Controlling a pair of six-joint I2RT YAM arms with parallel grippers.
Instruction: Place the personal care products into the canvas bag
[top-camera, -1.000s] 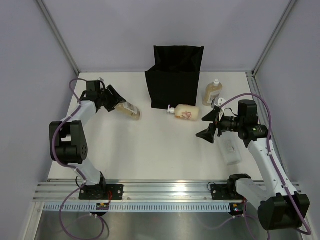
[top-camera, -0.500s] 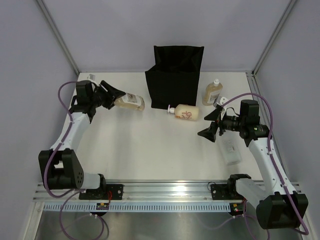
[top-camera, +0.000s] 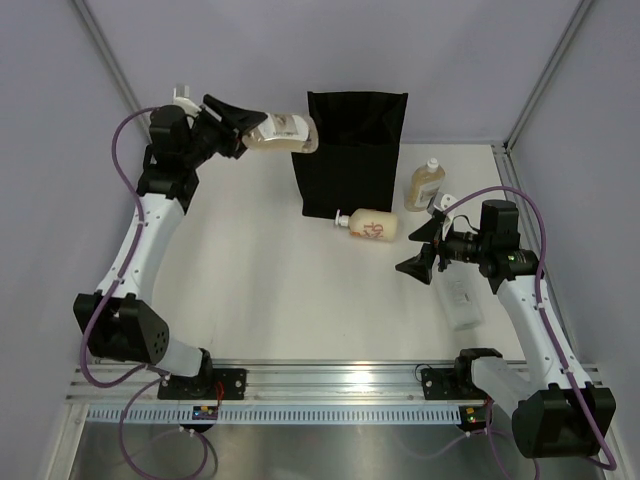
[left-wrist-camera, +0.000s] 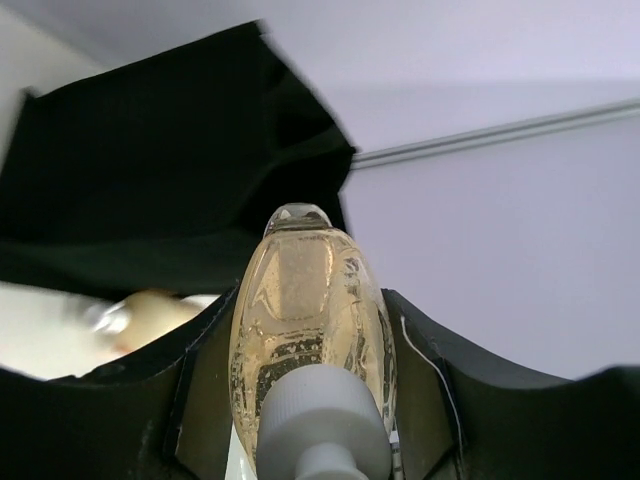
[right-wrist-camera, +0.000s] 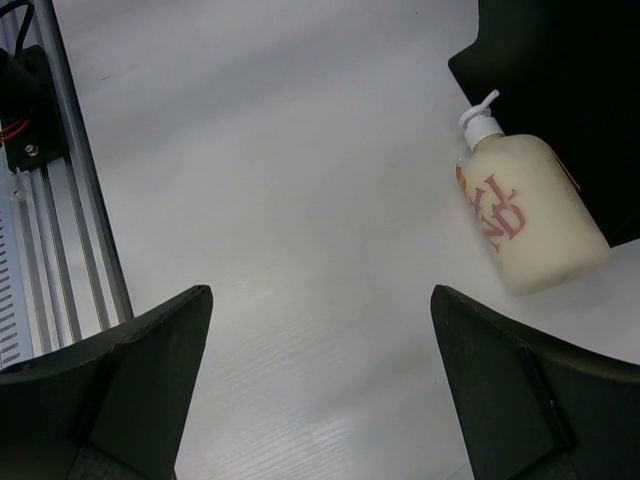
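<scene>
My left gripper has the squat amber bottle high beside the black bag. It will let go of it inside the black canvas bag (top-camera: 335, 141), just behind the bag's front rim.
My left gripper (top-camera: 248, 128) is shut on a squat amber bottle (top-camera: 283, 133) and holds it high, just left of the black canvas bag (top-camera: 350, 155). In the left wrist view the amber bottle (left-wrist-camera: 305, 320) sits between my fingers with its white cap toward the camera and the bag (left-wrist-camera: 150, 190) behind it. A cream pump bottle (top-camera: 368, 225) lies on its side in front of the bag; it also shows in the right wrist view (right-wrist-camera: 522, 215). A second amber bottle (top-camera: 425, 184) stands right of the bag. A flat white bottle (top-camera: 462, 300) lies at the right. My right gripper (top-camera: 418, 250) is open and empty.
Grey walls and metal frame posts enclose the white table (top-camera: 250, 290). A metal rail (top-camera: 320, 385) runs along the near edge and shows at the left of the right wrist view (right-wrist-camera: 60, 220).
My left gripper has lifted the amber bottle off the table and carried it up and right, to the bag's upper left corner. The right arm has barely moved.
</scene>
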